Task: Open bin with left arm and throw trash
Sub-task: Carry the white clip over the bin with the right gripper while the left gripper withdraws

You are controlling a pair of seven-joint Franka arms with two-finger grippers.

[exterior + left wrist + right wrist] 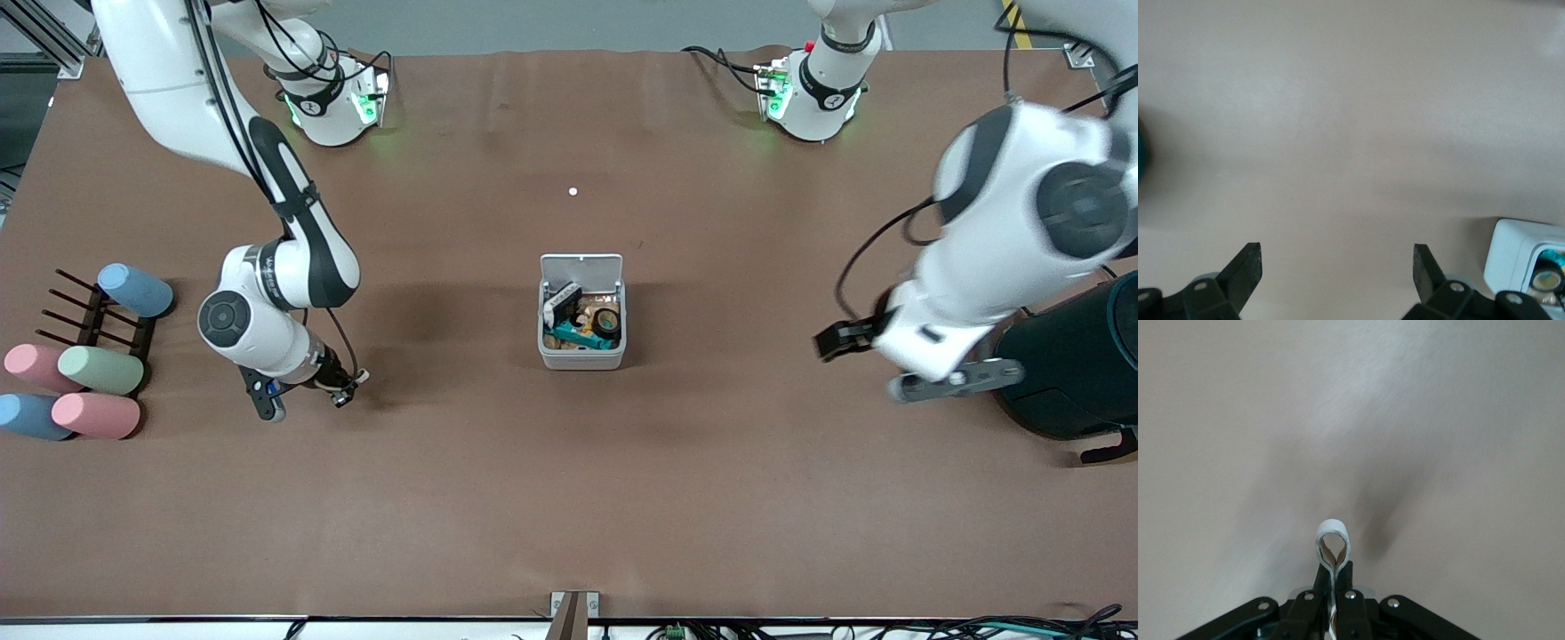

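The pale rubber band will go down between the black-and-white box and the black tape roll [573, 324], where I should put it with my right gripper.
The light-grey bin [582, 358] stands at the table's middle, open at the top. Inside lie the black-and-white box [561, 302], the black tape roll [607, 320] and other bits. My right gripper [342, 393] is low over the table toward the right arm's end, shut on the pale rubber band [1333, 537], whose loop sticks out past the fingertips [1345, 572]. My left gripper [840, 342] is open and empty over bare table between the bin and the teal cylinder. A corner of the bin [1511, 257] shows in the left wrist view.
A large dark teal cylinder [1076, 364] stands at the left arm's end, close to the left arm. A dark rack [98, 324] with several pastel cylinders lies at the right arm's end. A tiny white dot [573, 191] lies farther from the camera than the bin.
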